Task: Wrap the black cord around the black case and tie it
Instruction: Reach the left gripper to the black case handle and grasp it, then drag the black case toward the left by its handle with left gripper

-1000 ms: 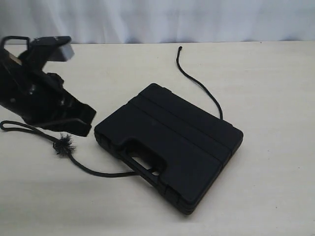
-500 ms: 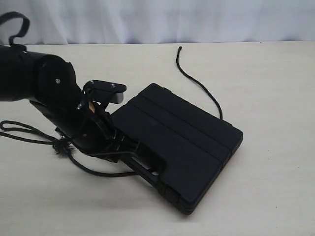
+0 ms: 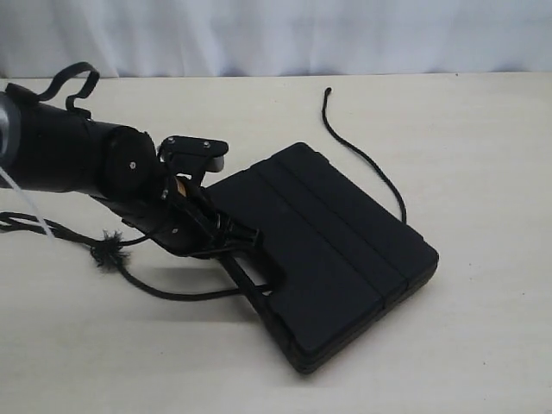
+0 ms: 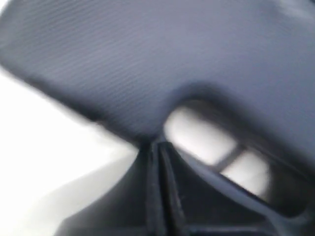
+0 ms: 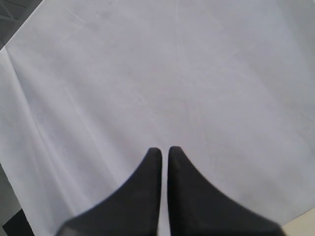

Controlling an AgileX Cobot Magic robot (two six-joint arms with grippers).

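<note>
My left gripper's closed fingers press the black case beside the case's handle [image 3: 244, 279] slot; I need to back off, open, and grip the handle to lift the case.
The black case [image 3: 336, 250] lies flat on the table, handle slot toward the left. The black cord [image 3: 362, 155] comes out from its far side and ends near the table's back. Its other stretch curves from the handle end to a frayed knot [image 3: 108, 252] at the left. My left gripper [image 3: 250, 237] is shut, its tips pressed against the case's edge by the handle slot. In the left wrist view the shut left gripper [image 4: 158, 145] meets the blurred case [image 4: 147, 64] beside the slot [image 4: 216, 147]. My right gripper [image 5: 164, 151] is shut and empty, and does not show in the exterior view.
The cream table [image 3: 483, 129] runs back to a white curtain [image 3: 302, 34]. A thin white cable [image 3: 26, 203] hangs from the left arm. The right wrist view holds mostly white cloth [image 5: 172, 73], with a bit of the table at the lower right.
The left arm swung in from the left onto the case's handle edge. The case slid to the right and turned a little, carrying the cord's far end with it.
</note>
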